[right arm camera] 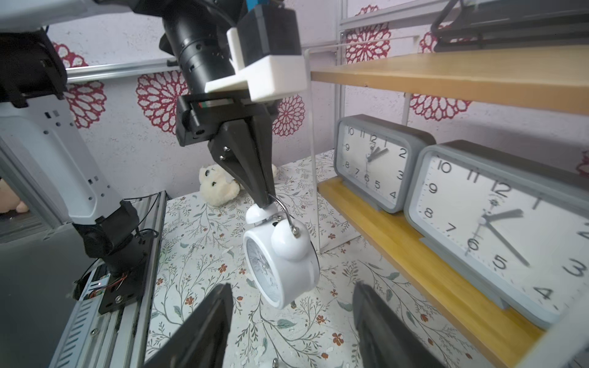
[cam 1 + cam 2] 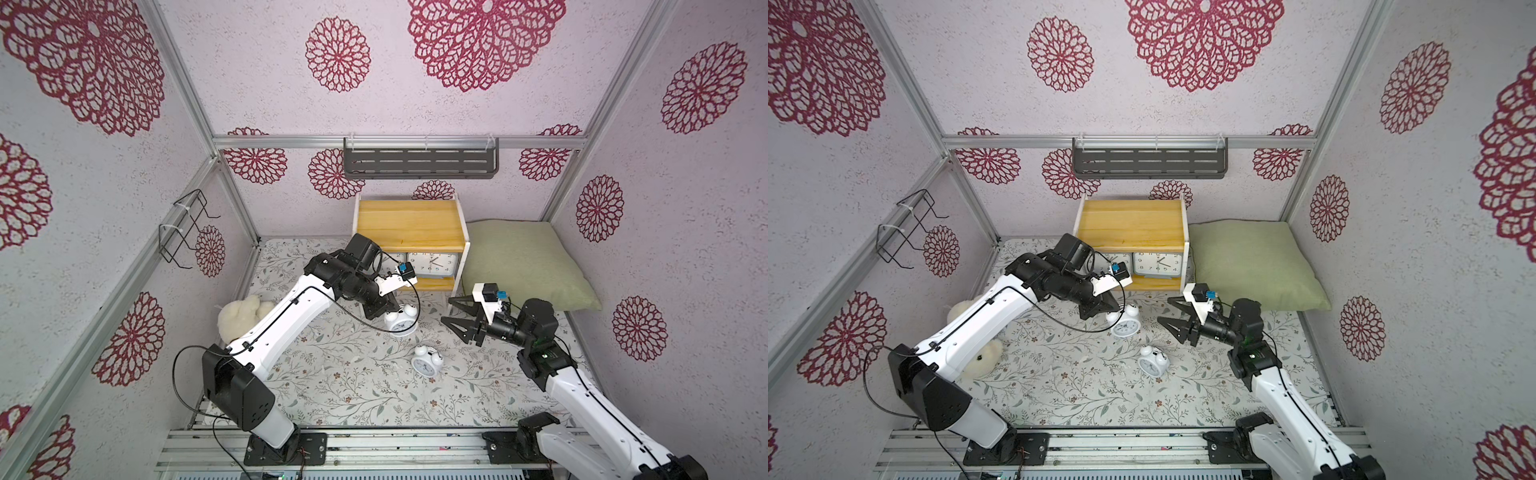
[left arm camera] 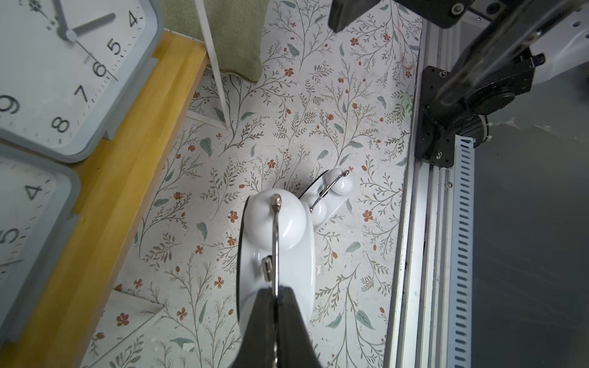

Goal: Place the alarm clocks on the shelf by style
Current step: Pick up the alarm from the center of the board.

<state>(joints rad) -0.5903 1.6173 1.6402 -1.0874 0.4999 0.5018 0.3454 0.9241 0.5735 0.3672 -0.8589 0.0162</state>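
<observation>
The white alarm clock is hanging at a tilt from my left gripper, so my right gripper needs to take the clock next, so that my left gripper can let go of the wire handle (image 1: 286, 212) and then grip the clock's side.
My left gripper (image 3: 276, 291) is shut on the wire handle of a round white twin-bell alarm clock (image 3: 280, 242), which hangs tilted just above the floral mat (image 2: 340, 382) in front of the shelf (image 2: 409, 224). In both top views that clock (image 2: 400, 321) (image 2: 1124, 322) sits under the left gripper (image 2: 390, 309). A second twin-bell clock (image 2: 426, 363) lies on the mat. Two grey rectangular clocks (image 1: 376, 162) (image 1: 490, 229) stand side by side on the shelf's lower board. My right gripper (image 2: 448, 309) (image 1: 291, 288) is open, empty, and faces the hanging clock (image 1: 282, 261).
A green pillow (image 2: 523, 262) lies right of the shelf. A cream plush toy (image 2: 241, 318) sits under my left arm. A dark grey slotted rack (image 2: 419, 160) hangs on the back wall, and a black wire holder (image 2: 185, 228) on the left wall.
</observation>
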